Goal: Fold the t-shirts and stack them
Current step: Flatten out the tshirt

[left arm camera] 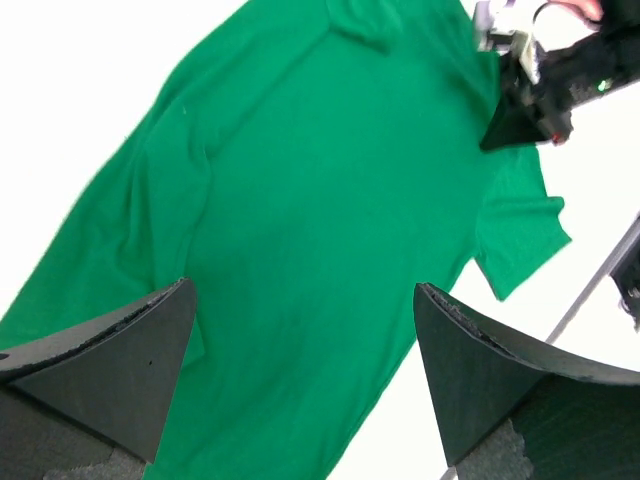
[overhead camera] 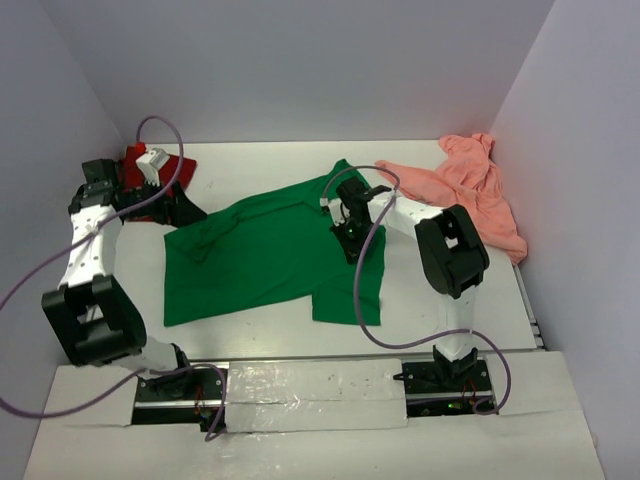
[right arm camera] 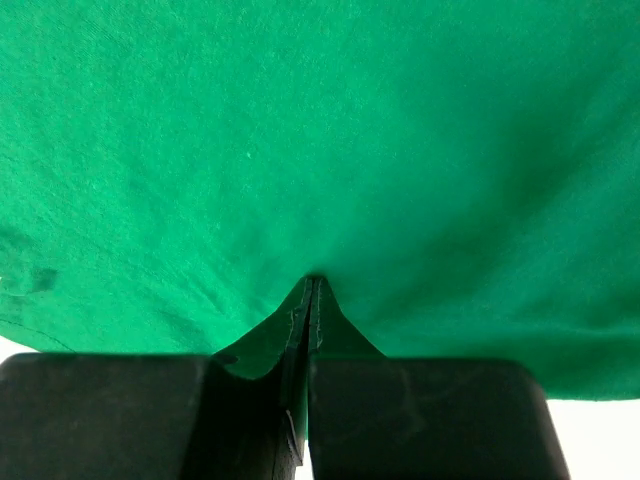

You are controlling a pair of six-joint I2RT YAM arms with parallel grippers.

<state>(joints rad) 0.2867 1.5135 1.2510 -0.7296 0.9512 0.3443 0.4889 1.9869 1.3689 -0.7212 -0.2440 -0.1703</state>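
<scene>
The near corner of the folded-over flap (overhead camera: 201,259) (left arm camera: 194,350) on the bright green t-shirt is the next place my left gripper needs to go to and close on.
The bright green t-shirt (overhead camera: 265,255) lies spread out in the middle of the white table (overhead camera: 270,160), one sleeve pointing to the near side. My right gripper (overhead camera: 350,238) is shut on a pinch of the shirt's cloth (right arm camera: 320,130) near its right end, and the fabric rises into the closed tips (right arm camera: 312,285). My left gripper (overhead camera: 186,208) hangs open over the shirt's far left corner with nothing between its fingers (left arm camera: 120,350). The dark red t-shirt (overhead camera: 132,158) lies folded flat at the far left, partly behind the left arm. The salmon-pink t-shirt (overhead camera: 470,190) lies crumpled at the far right.
Grey-white walls close in the table at the back and both sides. Purple cables (overhead camera: 365,300) loop off both arms over the cloth. The table's right edge has a dark rail (overhead camera: 530,300).
</scene>
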